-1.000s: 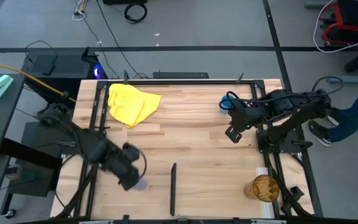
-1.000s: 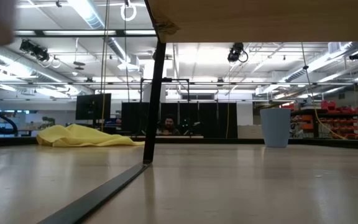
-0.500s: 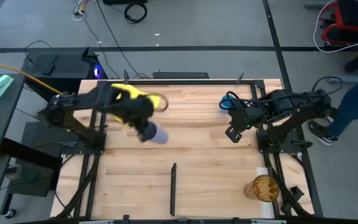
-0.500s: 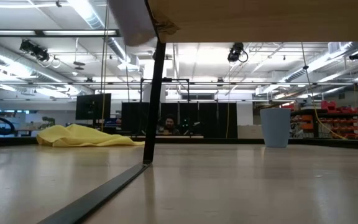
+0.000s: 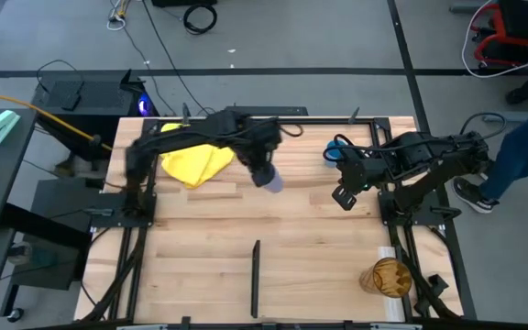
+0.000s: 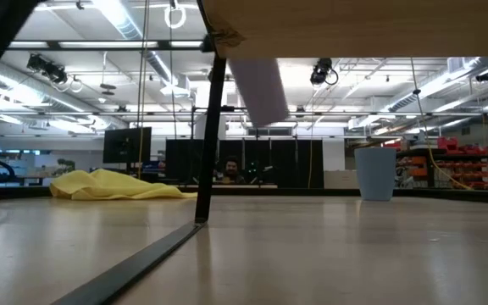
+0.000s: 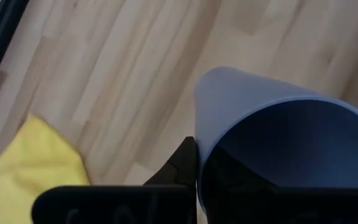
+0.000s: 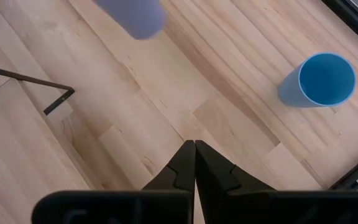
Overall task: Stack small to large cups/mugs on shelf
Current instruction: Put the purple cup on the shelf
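I need to set the lavender cup down with my left gripper on the bare table (image 5: 281, 211) just past the shelf's dark foot bar.
My left gripper (image 5: 262, 170) holds the lavender cup (image 5: 270, 180) in the air over the far middle of the table. In the low view the cup (image 6: 259, 89) hangs tilted below the shelf board. The small blue cup (image 5: 335, 151) stands upright on its base at the far right and also shows in the right wrist view (image 8: 319, 81). The amber tumbler (image 5: 388, 275) stands at the near right. My right gripper (image 5: 342, 194) is shut and empty above the table, a little nearer than the blue cup. My left gripper holds the lavender cup at its rim (image 7: 199, 163). One finger (image 7: 182, 168) lies outside the wall. The other is lost in the cup's dark inside. The cup's open mouth faces the wrist, and the cup is lifted clear and tilted.
A crumpled yellow cloth (image 5: 195, 156) lies at the far left. The shelf's board (image 6: 354, 25) spans the top of the low view on a dark post (image 6: 213, 135), whose foot bar (image 5: 255, 275) shows at the near middle. A person's leg (image 5: 521, 174) stands beyond the table's right edge.
My left gripper has carried the lavender cup from the near left, up and toward the far edge, then toward the right to the far middle. The cup stays lifted clear. My right gripper has kept still.
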`<action>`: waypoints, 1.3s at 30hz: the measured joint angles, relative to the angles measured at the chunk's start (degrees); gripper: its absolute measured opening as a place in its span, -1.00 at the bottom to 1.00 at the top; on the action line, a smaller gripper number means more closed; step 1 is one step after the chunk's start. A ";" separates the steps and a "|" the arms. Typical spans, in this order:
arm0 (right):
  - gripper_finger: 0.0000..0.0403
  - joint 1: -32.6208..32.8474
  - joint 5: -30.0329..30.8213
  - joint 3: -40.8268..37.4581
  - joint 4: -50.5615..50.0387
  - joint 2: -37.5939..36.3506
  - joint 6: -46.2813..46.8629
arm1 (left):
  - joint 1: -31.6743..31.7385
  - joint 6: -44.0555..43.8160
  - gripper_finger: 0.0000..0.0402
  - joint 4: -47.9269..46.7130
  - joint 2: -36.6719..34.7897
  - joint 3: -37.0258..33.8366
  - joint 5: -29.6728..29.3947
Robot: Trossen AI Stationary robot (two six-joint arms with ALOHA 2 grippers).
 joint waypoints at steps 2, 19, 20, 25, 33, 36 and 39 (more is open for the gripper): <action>-0.92 0.00 0.00 0.00 0.00 0.00 0.00 | 0.41 1.23 -0.95 -0.60 3.47 3.37 0.00; -0.92 0.00 0.00 0.00 0.00 0.00 0.02 | -0.28 5.97 -0.95 -4.47 16.88 9.59 3.38; -0.92 0.00 0.00 0.00 0.00 0.00 0.02 | -0.30 5.98 -0.95 -4.39 16.89 9.58 3.15; -0.92 0.00 0.00 0.00 0.00 0.00 -0.04 | -0.23 5.72 -0.95 -3.82 16.93 9.58 1.69; -0.92 0.00 0.00 0.00 0.00 0.00 -0.02 | -0.13 5.51 -0.95 -3.23 17.55 9.56 0.92; -0.92 0.00 0.00 0.00 0.00 0.19 -0.07 | -0.24 5.52 -0.95 -3.52 18.80 9.62 0.98; -0.92 0.00 0.00 0.02 0.00 0.36 -0.02 | -0.65 5.52 -0.95 -3.52 20.20 9.50 0.98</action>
